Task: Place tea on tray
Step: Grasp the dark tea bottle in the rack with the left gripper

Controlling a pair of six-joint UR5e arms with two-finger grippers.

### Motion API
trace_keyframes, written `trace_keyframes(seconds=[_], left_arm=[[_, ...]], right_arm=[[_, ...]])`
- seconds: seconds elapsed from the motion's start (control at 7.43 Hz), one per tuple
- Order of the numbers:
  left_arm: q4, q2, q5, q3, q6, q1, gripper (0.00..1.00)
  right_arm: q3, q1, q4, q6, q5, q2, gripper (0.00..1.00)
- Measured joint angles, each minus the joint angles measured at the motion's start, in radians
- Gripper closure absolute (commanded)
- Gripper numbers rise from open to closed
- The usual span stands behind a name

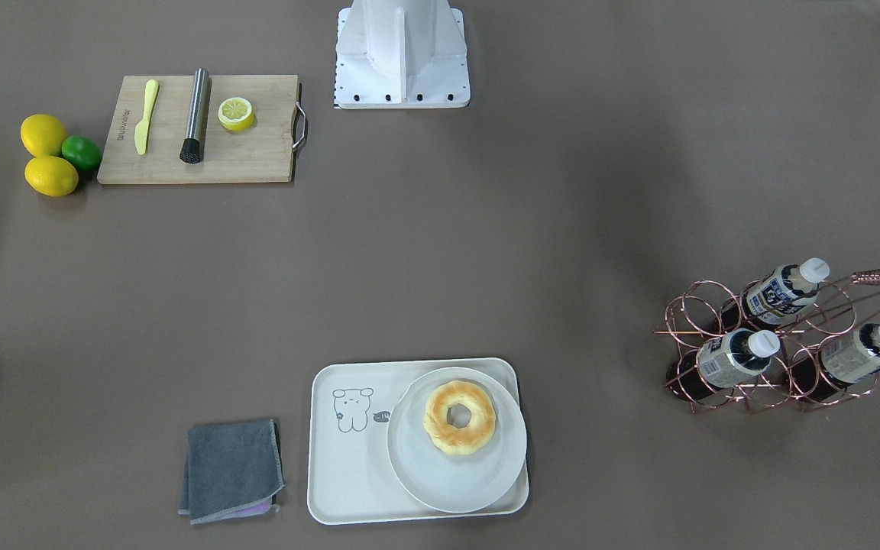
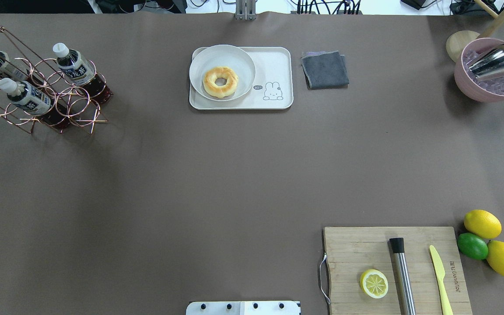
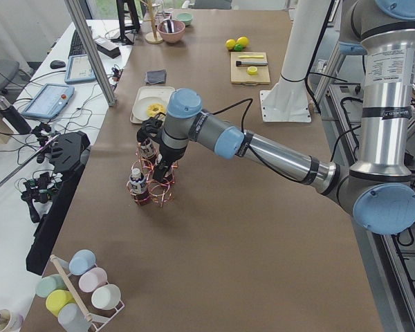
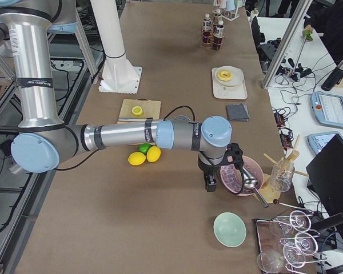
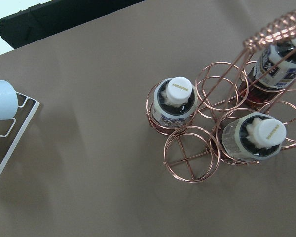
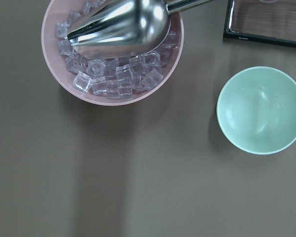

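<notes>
I will close my left gripper on the neck (image 1: 799, 278) (image 5: 253, 132), under the white cap, of the tea bottle that stands between empty rings, alone in its row of the rack.
Three tea bottles (image 1: 780, 292) (image 1: 738, 356) (image 1: 860, 353) with white caps and white-blue labels stand in a copper wire rack (image 1: 703, 317). They also show in the overhead view (image 2: 73, 65) and from above in the left wrist view (image 5: 173, 101). The cream tray (image 1: 348, 458) with the bear drawing lies apart from the rack (image 2: 274, 65). My left gripper (image 3: 157, 173) hangs over bare table beside the rack; it is open. My right gripper (image 4: 210, 184) hovers by the pink ice bowl; I cannot tell its state.
A round white plate (image 1: 478, 481) with a donut (image 1: 459, 418) covers about half of the tray. A grey cloth (image 1: 232, 470) lies beside the tray. A cutting board (image 1: 257, 153) holds a knife, a steel rod and a lemon half. Lemons and a lime (image 1: 81, 152), a pink ice bowl (image 2: 492, 87) and a green bowl (image 6: 260, 109) stand around.
</notes>
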Motion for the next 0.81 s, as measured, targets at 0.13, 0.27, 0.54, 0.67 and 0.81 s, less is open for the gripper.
trace_keyframes(seconds=[0.13,0.27,0.54,0.67,0.81], left_arm=[[-0.003,0.000,-0.010,-0.013,-0.041,0.029,0.02],[-0.018,0.001,-0.012,-0.031,-0.129,0.071,0.02],[-0.076,0.000,0.014,-0.048,-0.334,0.158,0.02],[-0.110,-0.005,0.067,-0.050,-0.456,0.210,0.02],[-0.129,-0.018,0.126,-0.048,-0.551,0.261,0.02]], right_arm=[[0.000,0.004,-0.001,0.000,0.000,0.001,0.00],[0.000,0.008,-0.002,0.001,-0.001,0.003,0.00],[0.001,0.012,-0.019,0.001,0.000,0.008,0.00],[0.000,0.012,-0.024,0.001,0.000,0.010,0.00],[-0.001,0.013,-0.027,0.001,0.000,0.013,0.00]])
